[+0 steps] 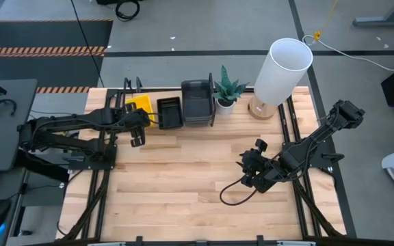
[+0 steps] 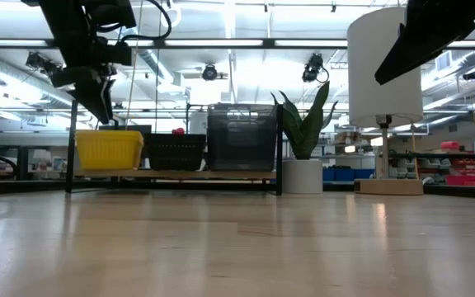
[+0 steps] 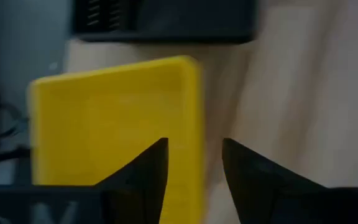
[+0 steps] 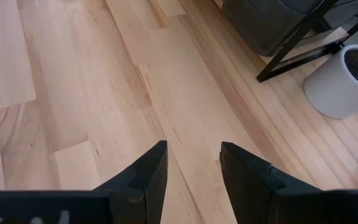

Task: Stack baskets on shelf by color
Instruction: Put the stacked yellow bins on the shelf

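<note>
The yellow baskets sit crooked beside the black mesh baskets, so next I grip their near rim [image 3: 194,130] with my left gripper and square them on the shelf before backing off.
The shelf [image 1: 176,126] runs along the table's far edge. On it stand the yellow baskets [image 1: 141,104], the black mesh baskets [image 1: 169,113] and the dark grey baskets [image 1: 197,101], side by side; the low view shows yellow [image 2: 108,150], black [image 2: 176,151] and grey [image 2: 242,136]. My left gripper [image 1: 141,123] hangs open just above the yellow baskets [image 3: 110,130], at their near right corner, fingers pointing down [image 2: 101,103]. My right gripper [image 1: 252,167] is open over bare tabletop on the right [image 4: 191,162], away from the shelf.
A potted plant [image 1: 226,99] stands right of the shelf, and a lamp with a tall white shade [image 1: 282,68] stands beyond it at the far right. A black cable [image 1: 234,195] loops in the air by my right wrist. Bare wood [image 1: 176,178] fills the middle and near side.
</note>
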Controlling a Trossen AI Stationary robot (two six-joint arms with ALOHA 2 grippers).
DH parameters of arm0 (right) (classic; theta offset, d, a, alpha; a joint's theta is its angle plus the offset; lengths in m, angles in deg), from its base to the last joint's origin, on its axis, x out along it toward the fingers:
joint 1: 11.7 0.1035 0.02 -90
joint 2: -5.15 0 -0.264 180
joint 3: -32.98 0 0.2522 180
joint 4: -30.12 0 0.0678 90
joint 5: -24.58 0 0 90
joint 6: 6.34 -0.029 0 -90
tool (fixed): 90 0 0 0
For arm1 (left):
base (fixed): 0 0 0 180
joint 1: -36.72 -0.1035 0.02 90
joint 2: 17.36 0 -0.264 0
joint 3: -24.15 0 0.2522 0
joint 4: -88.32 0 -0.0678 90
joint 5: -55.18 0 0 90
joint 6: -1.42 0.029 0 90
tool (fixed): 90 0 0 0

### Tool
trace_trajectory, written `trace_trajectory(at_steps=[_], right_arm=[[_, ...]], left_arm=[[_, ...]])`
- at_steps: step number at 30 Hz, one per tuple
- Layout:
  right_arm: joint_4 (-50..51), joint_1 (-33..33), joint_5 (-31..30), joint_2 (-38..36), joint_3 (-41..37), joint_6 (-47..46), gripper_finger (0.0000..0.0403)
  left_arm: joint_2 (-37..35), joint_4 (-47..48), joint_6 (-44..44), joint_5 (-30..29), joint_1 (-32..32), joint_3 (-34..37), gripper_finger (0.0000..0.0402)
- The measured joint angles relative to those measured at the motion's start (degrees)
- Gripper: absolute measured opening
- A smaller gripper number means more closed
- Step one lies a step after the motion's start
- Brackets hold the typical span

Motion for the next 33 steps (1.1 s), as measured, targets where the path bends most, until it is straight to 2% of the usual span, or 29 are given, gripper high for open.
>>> trace_trajectory(at_steps=[3, 8, 12, 15, 21, 25, 28, 33], right_arm=[[0.04, 0.01, 0.01, 0.0, 0.0, 0.15, 0.0153], [0.02, 0.01, -0.02, 0.0, 0.0, 0.27, 0.0153], [-0.05, 0.01, -0.02, 0.0, 0.0, 0.38, 0.0153], [-0.3, 0.01, 0.0, 0.0, 0.0, 0.38, 0.0153], [-0.31, 0.01, 0.0, 0.0, 0.0, 0.38, 0.0153], [-0.28, 0.01, 0.0, 0.0, 0.0, 0.38, 0.0153], [-0.31, 0.01, 0.0, 0.0, 0.0, 0.38, 0.0153], [-0.39, 0.01, 0.0, 0.0, 0.0, 0.4, 0.0153]], left_arm=[[-0.05, -0.15, -1.03, 2.53, 1.34, 0.0, 0.0135], [0.02, -2.5, -7.79, -2.04, 1.65, 0.0, 0.0102], [0.91, -8.74, -11.87, -2.36, 1.65, 0.0, 0.0098], [2.83, -11.42, -12.11, -2.39, 1.64, 0.0, 0.012], [9.31, -10.82, -11.46, -2.57, 1.52, 0.0, 0.0199], [12.8, -9.9, -9.31, -5.34, 1.52, 0.0, 0.0217], [14.34, -9.49, -6.79, -6.04, 1.52, 0.0, 0.0203], [15.09, -8.17, -4.0, -5.1, 1.54, 0.0, 0.0148]])
